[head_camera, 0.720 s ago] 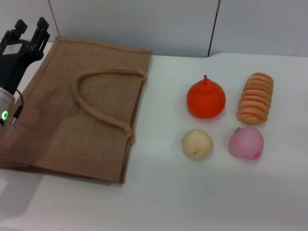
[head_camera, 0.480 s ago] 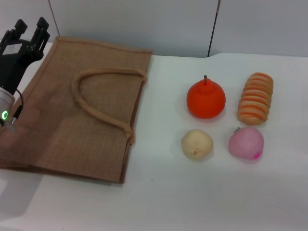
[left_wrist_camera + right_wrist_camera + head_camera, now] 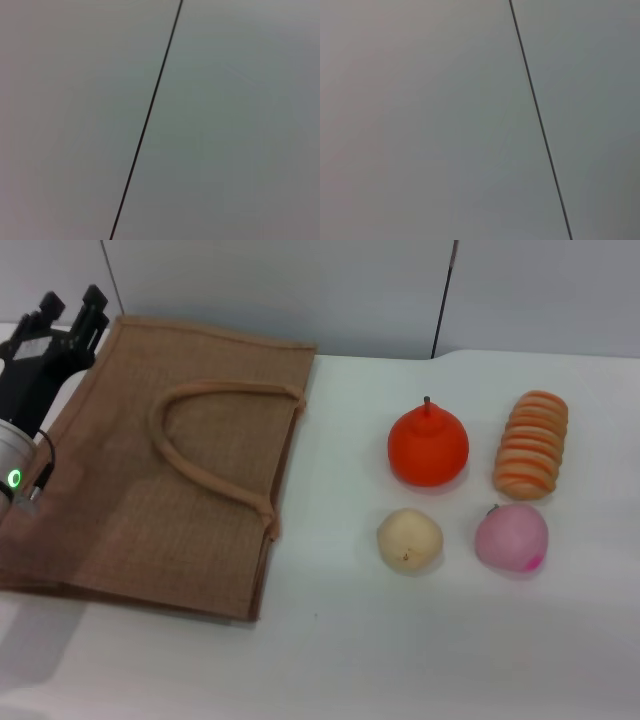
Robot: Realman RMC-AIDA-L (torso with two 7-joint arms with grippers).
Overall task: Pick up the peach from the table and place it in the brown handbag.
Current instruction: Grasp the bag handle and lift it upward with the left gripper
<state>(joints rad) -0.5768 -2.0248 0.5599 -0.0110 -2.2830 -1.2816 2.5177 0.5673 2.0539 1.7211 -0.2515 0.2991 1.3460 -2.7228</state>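
My left gripper is to close on the middle bend of the upper handle (image 3: 157, 422) on the brown handbag, because lifting it there opens the handbag for the peach.
The peach (image 3: 511, 538), pale pink with a magenta blotch, lies on the white table at the front right. The brown handbag (image 3: 170, 470) lies flat on the left, its looped handles (image 3: 205, 435) resting on top. My left gripper (image 3: 70, 308) is held up at the far left, over the bag's back left corner, far from the peach, open and empty. My right gripper is out of view. Both wrist views show only grey wall panels with a dark seam.
A cream-yellow round fruit (image 3: 409, 539) lies just left of the peach. A larger orange-red fruit with a stem (image 3: 428, 447) and a ridged orange bread-like piece (image 3: 531, 444) lie behind them. The table (image 3: 400, 650) has a wall behind it.
My left gripper has shifted slightly to the right and tilted over the bag's corner. The fruits and the bag have not moved.
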